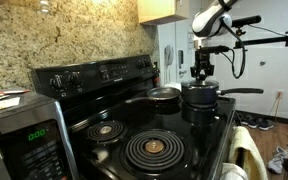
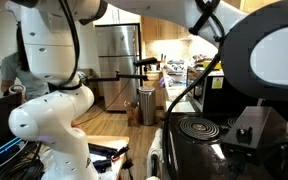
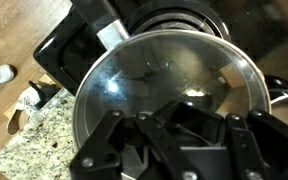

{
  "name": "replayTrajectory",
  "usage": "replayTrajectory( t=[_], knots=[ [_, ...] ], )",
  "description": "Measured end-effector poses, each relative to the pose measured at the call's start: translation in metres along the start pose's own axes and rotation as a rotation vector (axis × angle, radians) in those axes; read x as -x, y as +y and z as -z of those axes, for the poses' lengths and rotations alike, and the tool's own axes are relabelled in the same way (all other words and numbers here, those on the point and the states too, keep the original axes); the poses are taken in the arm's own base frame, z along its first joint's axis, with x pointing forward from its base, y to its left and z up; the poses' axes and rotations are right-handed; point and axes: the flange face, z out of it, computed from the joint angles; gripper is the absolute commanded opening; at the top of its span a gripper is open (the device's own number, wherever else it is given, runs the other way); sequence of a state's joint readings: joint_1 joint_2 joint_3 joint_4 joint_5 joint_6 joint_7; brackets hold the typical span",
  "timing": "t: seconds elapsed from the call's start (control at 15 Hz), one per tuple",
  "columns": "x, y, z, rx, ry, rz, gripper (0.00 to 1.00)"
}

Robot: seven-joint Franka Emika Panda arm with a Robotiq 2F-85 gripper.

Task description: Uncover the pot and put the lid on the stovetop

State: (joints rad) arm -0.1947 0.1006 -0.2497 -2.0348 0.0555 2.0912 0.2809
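My closed fingers cover the lid's knob; I should open wide, grip both sides (image 3: 189, 117), then lift.
The black pot (image 1: 199, 103) stands on the back burner of the black stovetop (image 1: 149, 125), its long handle pointing away to the right. The see-through lid (image 1: 198, 87) lies on it. In the wrist view the lid (image 3: 154, 70) fills most of the picture, with its thin shiny rim showing. My gripper (image 1: 202, 72) comes straight down onto the lid's middle. In the wrist view its fingers (image 3: 187, 108) are drawn together over the centre and hide the knob. The lid still sits on the pot's rim.
A shallow frying pan (image 1: 164, 95) sits right beside the pot. Two bare coil burners (image 1: 152, 148) lie nearer the front. A grey microwave (image 1: 24, 135) stands at the left. A raised knob panel (image 1: 94, 75) backs the stove. A towel (image 1: 242, 150) hangs at the front edge.
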Motion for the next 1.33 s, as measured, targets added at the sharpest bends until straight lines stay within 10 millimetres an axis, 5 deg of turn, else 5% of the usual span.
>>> replayTrajectory(
  t=[0.07,0.2,0.8,1.33],
  knots=[
    [0.000,0.000,0.001,-0.001,0.001,0.007,0.32],
    [0.000,0.000,0.002,-0.001,0.003,0.017,0.37],
    [0.000,0.001,0.007,0.006,0.041,0.032,0.95],
    [-0.005,-0.002,-0.007,-0.006,0.106,0.054,1.00]
  ],
)
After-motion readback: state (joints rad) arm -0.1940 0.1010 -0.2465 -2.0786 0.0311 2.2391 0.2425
